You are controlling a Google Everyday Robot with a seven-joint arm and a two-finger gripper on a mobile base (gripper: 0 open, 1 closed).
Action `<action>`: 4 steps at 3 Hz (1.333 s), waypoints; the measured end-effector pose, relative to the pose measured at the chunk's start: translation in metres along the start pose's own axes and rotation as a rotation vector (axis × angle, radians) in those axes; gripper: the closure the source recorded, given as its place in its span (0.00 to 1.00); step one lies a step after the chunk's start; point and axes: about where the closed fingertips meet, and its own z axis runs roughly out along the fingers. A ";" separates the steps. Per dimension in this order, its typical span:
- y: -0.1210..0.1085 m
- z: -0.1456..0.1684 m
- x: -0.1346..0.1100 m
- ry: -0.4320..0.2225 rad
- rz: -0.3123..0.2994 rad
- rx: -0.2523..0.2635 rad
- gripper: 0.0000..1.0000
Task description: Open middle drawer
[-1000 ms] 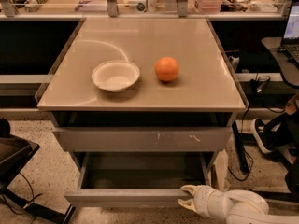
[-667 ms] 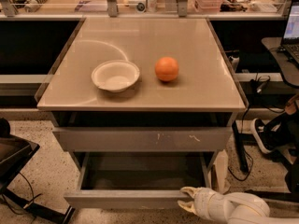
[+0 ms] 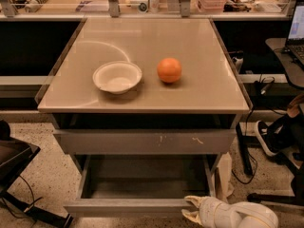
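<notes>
Next, I release the middle drawer with its front farther out, over the speckled floor before the cabinet (image 3: 144, 225).
The middle drawer (image 3: 128, 206) is the plain grey one below the scratched grey front (image 3: 142, 141). It stands pulled well out, and its shallow grey tray interior (image 3: 142, 177) shows empty. My gripper (image 3: 191, 209), white with cream fingers, is at the bottom right of the camera view, at the right end of the drawer's front. One finger lies over the front's top edge and the other below it, so the front's edge sits between them.
A white bowl (image 3: 117, 77) and an orange (image 3: 169, 70) sit on the beige cabinet top (image 3: 152, 37). A chair base and cables (image 3: 266, 141) stand to the right, dark equipment (image 3: 14, 160) to the left. Speckled floor lies around the cabinet.
The middle drawer has slid a little further out toward the camera, and my gripper has moved the same way with it.
</notes>
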 end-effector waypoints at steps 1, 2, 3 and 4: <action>0.024 -0.005 -0.003 -0.017 -0.010 -0.025 1.00; 0.025 -0.007 -0.005 -0.021 -0.013 -0.026 1.00; 0.047 -0.013 -0.008 -0.038 -0.020 -0.048 1.00; 0.047 -0.015 -0.009 -0.039 -0.021 -0.048 1.00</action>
